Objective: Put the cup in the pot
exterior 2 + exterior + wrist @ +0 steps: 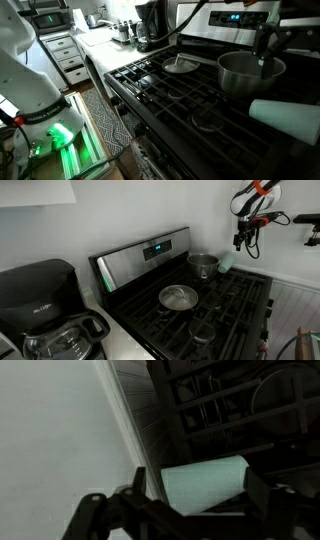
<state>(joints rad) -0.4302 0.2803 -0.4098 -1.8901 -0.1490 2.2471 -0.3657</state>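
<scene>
Next, I close my gripper on the cup's rim [230, 259] [169, 488] at its open end, the end farther from the pot, with one finger inside the cup's opening.
The pale blue-green cup [290, 118] lies on its side on the black stove grates, beside the steel pot [250, 72]. In an exterior view the cup [224, 267] is just right of the pot [203, 265] at the back of the stove. My gripper [249, 246] hangs in the air above and to the right of the cup. In the wrist view the cup [205, 482] shows lengthwise between my two dark fingers [200, 492], which stand apart at its two ends. The gripper is open and holds nothing.
A round steel pot lid sits on a back burner and also shows in an exterior view [181, 66]. A coffee maker with a glass carafe [50, 320] stands on the counter beside the stove. The stove's back panel [150, 255] rises behind the pot.
</scene>
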